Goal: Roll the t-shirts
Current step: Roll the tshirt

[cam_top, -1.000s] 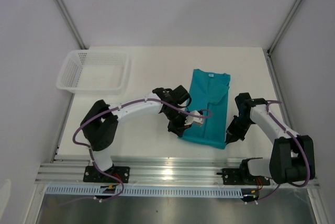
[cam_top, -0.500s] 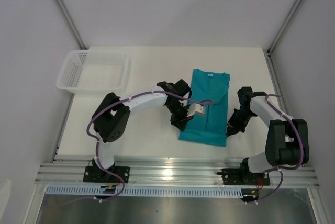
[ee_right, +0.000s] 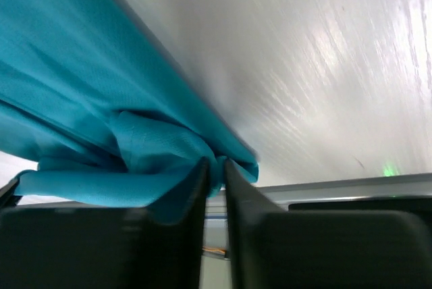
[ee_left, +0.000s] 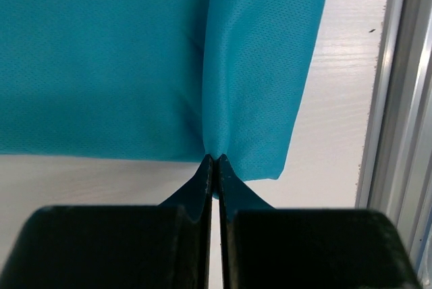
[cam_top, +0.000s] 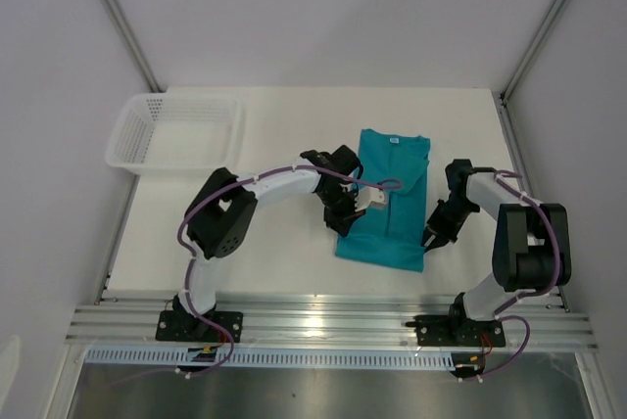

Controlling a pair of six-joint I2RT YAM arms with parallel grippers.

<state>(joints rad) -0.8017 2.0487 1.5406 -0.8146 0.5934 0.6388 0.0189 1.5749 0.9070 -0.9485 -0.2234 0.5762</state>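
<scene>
I pinch the folded flap's inner edge with my left gripper while its near corner lies loose toward the bar, so I should open and take that near corner (ee_left: 277,171) before rolling.
The teal t-shirt (cam_top: 397,184) lies folded into a long strip right of the table's middle, collar at the far end. My left gripper (cam_top: 343,227) reaches in from the left and is shut on the strip's left edge near the hem; in the left wrist view its tips (ee_left: 214,159) pinch a crease of the cloth (ee_left: 135,66). My right gripper (cam_top: 429,239) is at the near right corner. Its jaws stand a narrow slit apart in the right wrist view (ee_right: 217,165), with a bunch of the cloth (ee_right: 81,100) still between the tips.
A white mesh basket (cam_top: 176,133) stands at the far left of the table. The aluminium rail (cam_top: 323,316) runs along the near edge, close in front of the hem, and shows as the rail (ee_left: 398,100) in the left wrist view. Grey walls close in both sides.
Both grippers have drawn the shirt's near end a little away from the rail, and the lifted hem has flattened. The left arm's elbow has swung right; the right arm has tucked in.
</scene>
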